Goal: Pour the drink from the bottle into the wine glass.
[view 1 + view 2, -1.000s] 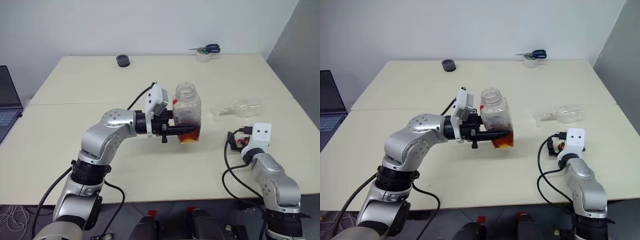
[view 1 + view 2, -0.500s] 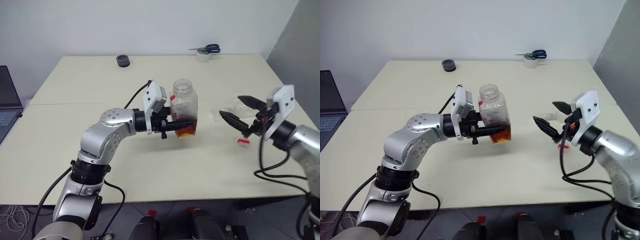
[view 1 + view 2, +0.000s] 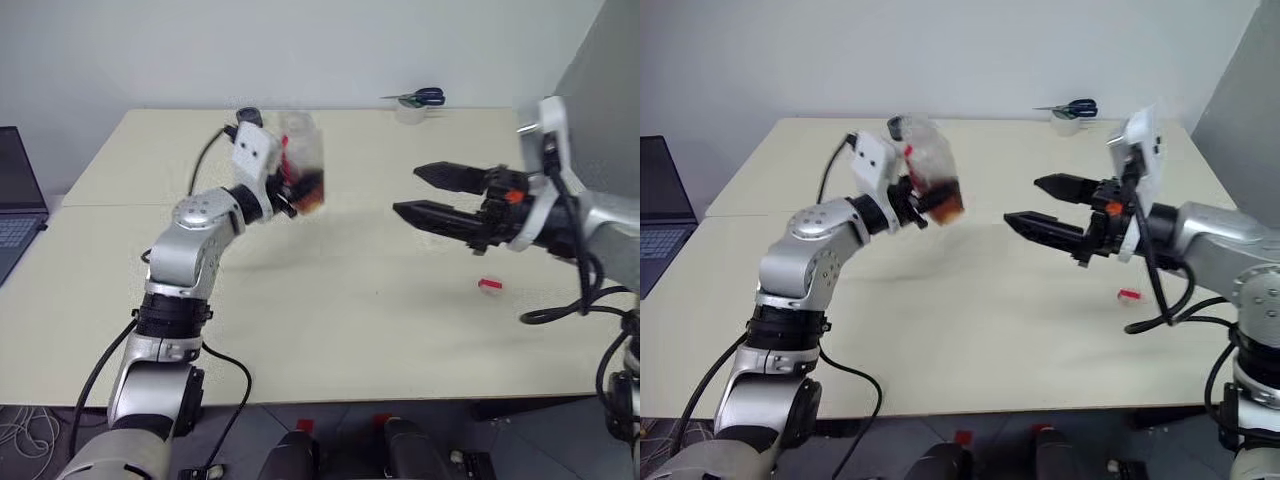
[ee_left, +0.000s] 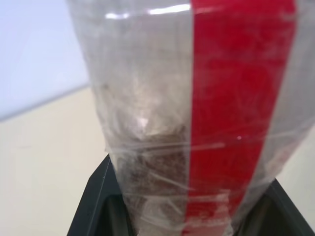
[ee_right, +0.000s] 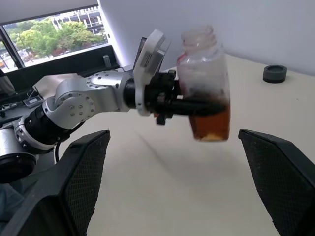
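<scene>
I will use my left gripper to set the bottle down on the table (image 3: 218,231) by the seam, in front of the black round object. The bottle is held upright above the table.
My left gripper (image 3: 291,197) is shut on the lower body of the bottle (image 3: 300,160), holding it upright and uncapped above the far left part of the table. The wide neck and red label strip (image 4: 236,113) show clearly. The drink (image 5: 211,123), an amber-red liquid, fills just the bottom of the bottle. My right gripper (image 3: 405,190) hangs open above the table's right half, level and pointing toward the bottle, with a clear gap between them and nothing between its fingers (image 5: 83,172). The wine glass is hidden.
A small red cap (image 3: 488,286) lies on the table (image 3: 330,320) below my right arm. Scissors on a tape roll (image 3: 412,101) sit at the far edge. A black round object (image 5: 274,73) is at the far left, a laptop (image 3: 15,200) off the left side.
My left arm carried the bottle up and away toward the far left. My right arm rose from the table's right side and swung left, fingers open, leaving the red cap on the table.
</scene>
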